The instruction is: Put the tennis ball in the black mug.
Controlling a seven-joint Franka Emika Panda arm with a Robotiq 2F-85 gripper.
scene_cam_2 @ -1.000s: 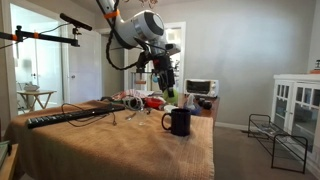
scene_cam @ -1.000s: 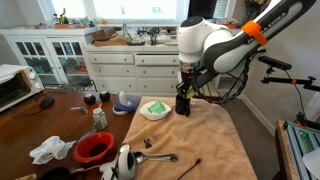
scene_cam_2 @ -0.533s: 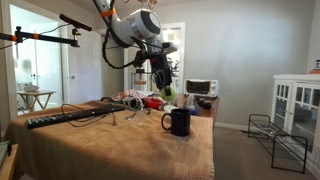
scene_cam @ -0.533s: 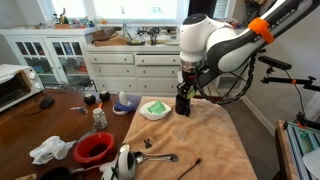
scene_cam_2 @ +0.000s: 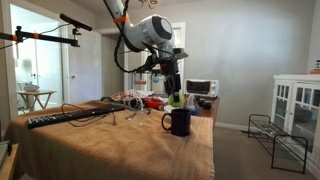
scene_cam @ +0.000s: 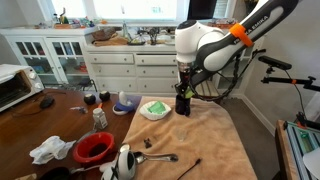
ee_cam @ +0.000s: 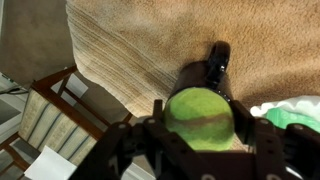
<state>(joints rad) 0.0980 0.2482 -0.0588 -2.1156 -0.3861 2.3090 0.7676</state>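
Observation:
Next, my gripper lets go of the tennis ball inside the black mug (scene_cam: 182, 103) (ee_cam: 200, 107) that stands next to the white plate on the tan cloth.
My gripper (ee_cam: 200, 125) is shut on the yellow-green tennis ball (ee_cam: 200, 115), which fills the lower middle of the wrist view. The black mug (ee_cam: 208, 72) shows just beyond the ball, its handle pointing up in that picture. In both exterior views the gripper (scene_cam: 183, 86) (scene_cam_2: 176, 92) hangs directly over the mug (scene_cam: 183, 103) (scene_cam_2: 179, 122), which stands on the tan cloth. The ball (scene_cam_2: 176, 99) shows just above the mug's rim.
A white plate with a flat green thing (scene_cam: 154, 109) lies beside the mug. A red bowl (scene_cam: 94, 148), a white cloth (scene_cam: 50, 150), a spoon (scene_cam: 160, 157) and small jars (scene_cam: 99, 118) lie nearer the front. A chair (ee_cam: 60, 110) stands past the table edge.
The gripper with the ball has moved sideways and down a little, above the mug. The mug has not moved.

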